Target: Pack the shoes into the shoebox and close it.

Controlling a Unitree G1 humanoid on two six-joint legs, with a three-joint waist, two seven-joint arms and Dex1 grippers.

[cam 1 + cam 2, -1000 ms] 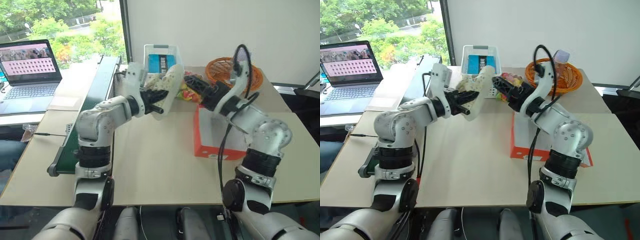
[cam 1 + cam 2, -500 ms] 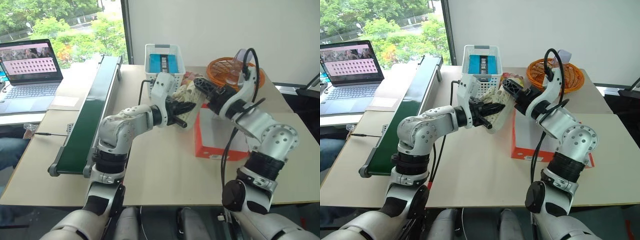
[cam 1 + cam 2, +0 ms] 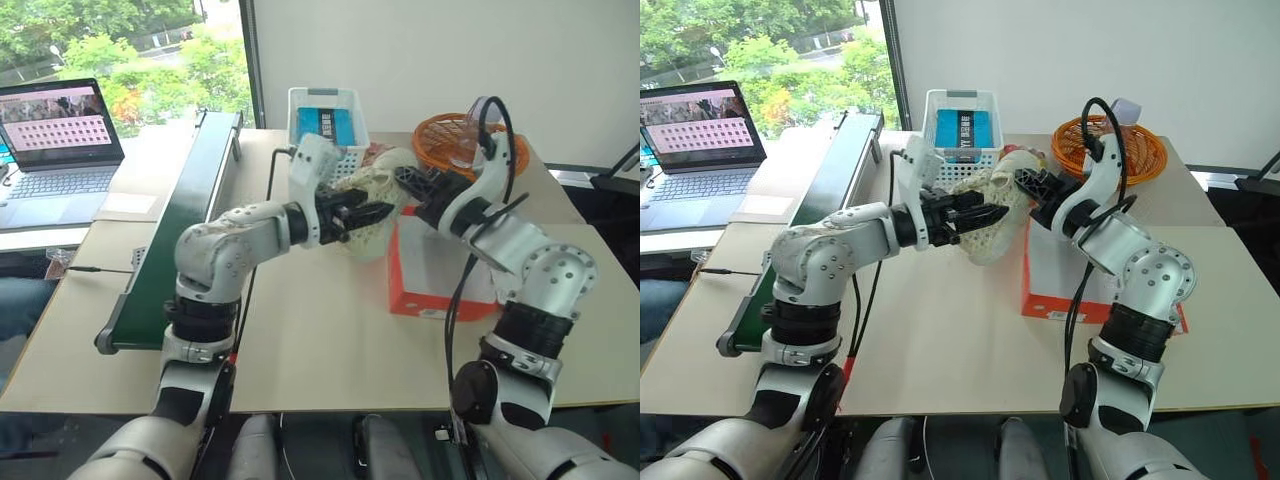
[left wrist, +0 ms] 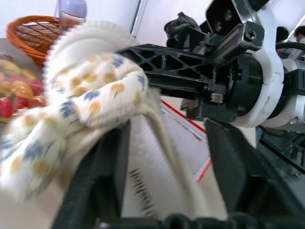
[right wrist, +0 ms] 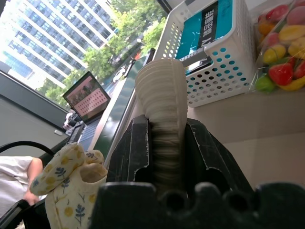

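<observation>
I should let go of the cream-white shoe with my right gripper in the white middle of the orange-red shoebox (image 3: 453, 267), behind the front side of the shoebox.
One cream-white perforated shoe (image 3: 378, 240) with a flower-print bow (image 4: 71, 124) hangs in the air over the table, just left of the shoebox (image 3: 440, 300). My right gripper (image 3: 412, 186) reaches in from the right and is shut on the shoe's ribbed rim (image 5: 162, 90). My left gripper (image 3: 375, 213) comes from the left and stands open, its fingers spread on either side of the shoe's sole (image 4: 157, 167). The shoebox is orange-red with a white upper face and lies flat under my right arm. Whether its lid is up or down I cannot tell.
A white mesh basket (image 3: 325, 125) and a round orange wicker basket (image 3: 455, 140) stand at the back. A bag of coloured fruit (image 5: 281, 57) lies between them. A green conveyor belt (image 3: 185, 215) runs along the left, with a laptop (image 3: 60, 140) beyond it.
My left arm carried the shoe rightward to the right gripper. The right gripper closed on the shoe's rim, and the left gripper opened.
</observation>
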